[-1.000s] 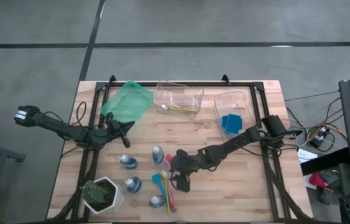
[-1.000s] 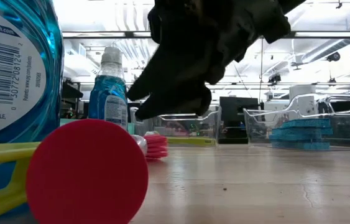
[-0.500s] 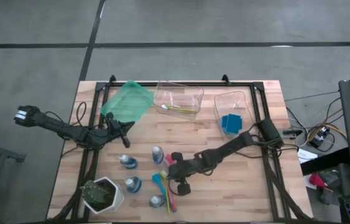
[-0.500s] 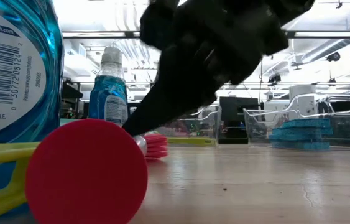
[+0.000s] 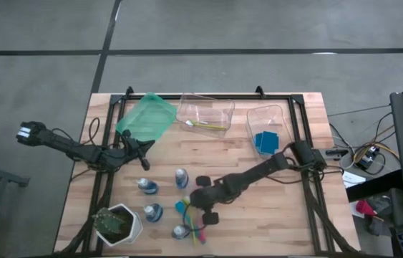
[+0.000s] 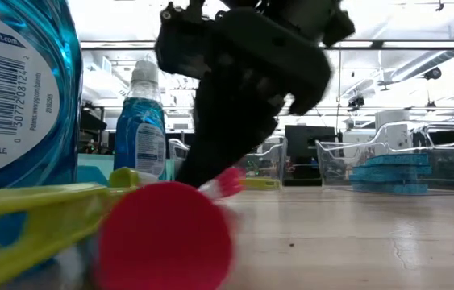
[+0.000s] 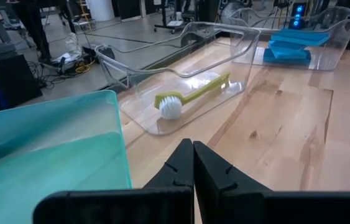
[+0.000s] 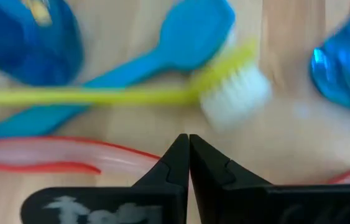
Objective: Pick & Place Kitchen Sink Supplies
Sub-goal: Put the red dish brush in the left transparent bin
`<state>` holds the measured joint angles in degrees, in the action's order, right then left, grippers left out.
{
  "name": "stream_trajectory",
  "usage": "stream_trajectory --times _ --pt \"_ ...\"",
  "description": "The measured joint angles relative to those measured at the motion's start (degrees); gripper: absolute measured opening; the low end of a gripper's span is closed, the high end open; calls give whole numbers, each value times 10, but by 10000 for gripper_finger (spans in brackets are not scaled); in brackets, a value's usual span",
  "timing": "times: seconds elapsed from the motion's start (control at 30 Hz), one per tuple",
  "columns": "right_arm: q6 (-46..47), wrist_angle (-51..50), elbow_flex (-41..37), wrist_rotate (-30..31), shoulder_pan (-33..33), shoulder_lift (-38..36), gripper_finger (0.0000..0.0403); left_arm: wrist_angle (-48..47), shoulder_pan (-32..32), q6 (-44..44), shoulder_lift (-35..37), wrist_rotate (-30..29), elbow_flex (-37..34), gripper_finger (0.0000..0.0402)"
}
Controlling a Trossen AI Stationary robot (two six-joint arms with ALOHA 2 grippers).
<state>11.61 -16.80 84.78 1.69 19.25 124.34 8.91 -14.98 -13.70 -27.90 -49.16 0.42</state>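
Note:
The pink brush's handle lies across the right gripper's shut fingers, so the robot should open them, turn, and take the handle's pale middle (image 8: 131, 160) between them.
Three thin brushes lie close together near the table's front middle: a pink brush (image 8: 69, 155), a teal brush (image 8: 162, 43) and a yellow-green brush (image 8: 100, 95). Small bottles of blue liquid (image 5: 146, 186) (image 5: 181, 177) (image 5: 153, 212) stand around them. My right gripper (image 5: 195, 206) is down among the brushes, shut over the pink one but not holding it. My left gripper (image 5: 146, 145) waits shut beside the green bin (image 5: 146, 117), holding nothing. Another yellow-green brush (image 7: 190, 96) lies in the middle clear bin (image 5: 205, 113). Blue sponges (image 5: 265, 141) lie in the right clear bin (image 5: 267, 125). My right gripper is shut on nothing, its fingers over the pink brush's handle (image 8: 143, 163), about midway along it. The fingers come slanting down from the table's right and lie across the handle, hiding the contact itself. The bristle head (image 6: 228, 182) is raised off the table. The round handle end (image 6: 166, 242) stays low by the table's near edge.
A white pot with a green plant (image 5: 117, 223) stands at the front left. A fourth bottle (image 5: 180, 231) stands beside the brush handles. The three bins line the far edge. Bare wood lies to the right of the brushes (image 5: 273, 208).
My right gripper has sunk toward the brushes, shifted toward the table's left, rolled and tipped further down, and shut. The pink brush has shifted: its bristle head has risen and its round end has slid sideways. The yellow-green brush beside it has been pushed aside too.

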Motion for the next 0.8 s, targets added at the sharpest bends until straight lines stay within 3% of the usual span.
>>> stream_trajectory --times 0.13,0.4,0.57,0.8 --pt "1 -99 35 0 0 -1 8 -5 0 0 0 0 0 0" --pt "-5 -205 51 13 0 0 8 -10 0 0 0 0 0 0" --pt "-63 -227 61 41 0 -5 8 -10 0 0 0 0 0 0" --pt "-160 -295 99 33 7 -29 9 -11 0 0 0 0 0 0"
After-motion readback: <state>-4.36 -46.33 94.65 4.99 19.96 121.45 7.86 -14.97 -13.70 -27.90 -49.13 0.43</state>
